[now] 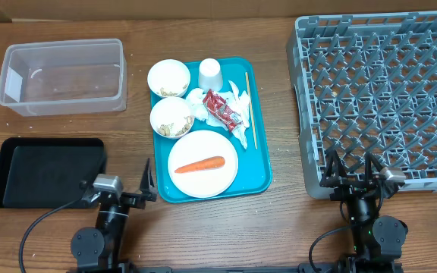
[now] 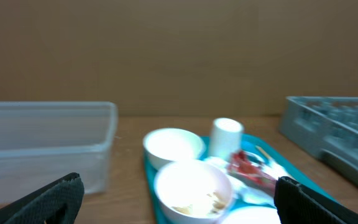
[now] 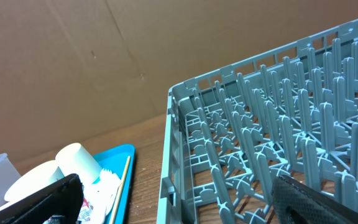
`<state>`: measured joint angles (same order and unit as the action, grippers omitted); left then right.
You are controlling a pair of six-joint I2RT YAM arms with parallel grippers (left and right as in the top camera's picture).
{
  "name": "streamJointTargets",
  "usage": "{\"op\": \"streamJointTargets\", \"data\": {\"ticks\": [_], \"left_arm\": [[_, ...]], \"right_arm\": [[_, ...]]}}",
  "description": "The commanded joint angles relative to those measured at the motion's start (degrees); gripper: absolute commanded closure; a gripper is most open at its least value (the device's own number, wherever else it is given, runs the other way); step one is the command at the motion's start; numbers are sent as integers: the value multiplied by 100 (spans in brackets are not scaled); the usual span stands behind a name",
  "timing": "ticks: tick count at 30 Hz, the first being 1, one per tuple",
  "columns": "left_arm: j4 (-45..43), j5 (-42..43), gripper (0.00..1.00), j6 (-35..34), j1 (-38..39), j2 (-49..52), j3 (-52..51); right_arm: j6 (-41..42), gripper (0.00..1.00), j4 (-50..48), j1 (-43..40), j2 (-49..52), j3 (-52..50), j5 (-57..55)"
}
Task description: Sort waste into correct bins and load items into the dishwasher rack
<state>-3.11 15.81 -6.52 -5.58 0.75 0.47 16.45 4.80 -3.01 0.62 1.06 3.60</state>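
I should move my left gripper to the pale plate next and close it on the middle of the orange carrot (image 1: 203, 164).
On the teal tray (image 1: 260, 171) stand two white bowls (image 1: 168, 78) (image 1: 172, 117) with crumbs, a white cup (image 1: 210, 73) and a pale plate (image 1: 220, 146) bearing an orange carrot (image 1: 199, 164). A red wrapper (image 1: 221, 108) lies among crumpled napkins (image 1: 239, 121). The clear tub (image 1: 63, 76) sits far left, the black tray (image 1: 48, 173) in front of it. To the right is the grey dishwasher rack (image 1: 381, 98). My left gripper (image 1: 120, 186) (image 2: 179, 211) is open near the front edge, facing the nearer bowl (image 2: 194, 186). My right gripper (image 1: 353, 176) (image 3: 179, 208) is open at the rack's front left corner (image 3: 185, 155).
A thin pale wooden stick (image 1: 250, 110) lies along the teal tray's right side. Bare wood shows between the tray and the rack (image 1: 283, 114). A brown cardboard wall (image 2: 179, 56) closes the back.
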Motion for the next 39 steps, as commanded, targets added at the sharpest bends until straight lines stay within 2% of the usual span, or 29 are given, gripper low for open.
{"op": "streamJointTargets", "data": {"ticks": [1, 3, 4, 6, 9, 14, 20, 22, 23, 25, 27, 30, 33, 36, 39], "left_arm": [[-240, 940, 0, -721, 37, -50, -15], [-621, 1836, 0, -1045, 37, -50, -15], [-925, 2518, 0, -1025, 37, -50, -15], [-1390, 3246, 0, -1082, 37, -50, -7], [-1657, 3687, 0, -1392, 37, -48, 212], [-1370, 4006, 0, -1276, 37, 315, 1064], [-501, 5418, 0, -686, 37, 2385, 2643], [-413, 6247, 0, -682, 39, 3320, 3220], [-415, 6924, 0, -811, 83, 4131, 3716], [-417, 7265, 0, -1016, 227, 4839, 4129], [-422, 7261, 0, -1016, 476, 5329, 4350], [-407, 6817, 0, -852, 981, 5740, 4382], [-184, 5877, 0, -444, 1515, 5943, 4385], [308, 4336, 0, 249, 1749, 5949, 4391], [1040, 1982, 0, 855, 1867, 5949, 4454]], "right_arm": [[-20, 0, -20, -39, -46, -59, -72], [-20, 0, -22, -39, -46, -59, -72], [-20, 0, -20, -39, -46, -59, -72], [-20, 0, -20, -39, -46, -59, -72], [-20, 0, -20, -39, -46, -59, -72], [-17, 0, -22, -39, -46, -59, -72], [-20, 0, -20, -39, -46, -59, -72], [-20, 0, -20, -39, -46, -59, -72], [-20, 0, -20, -39, -46, -59, -72], [-20, 0, -20, -39, -46, -59, -72], [-20, 0, -20, -39, -46, -59, -72], [-20, 0, -20, -39, -46, -59, -72], [-20, 0, -20, -39, -46, -59, -72], [-20, 0, -20, -39, -46, -59, -72], [-20, 0, -20, -39, -46, -59, -72]]}}
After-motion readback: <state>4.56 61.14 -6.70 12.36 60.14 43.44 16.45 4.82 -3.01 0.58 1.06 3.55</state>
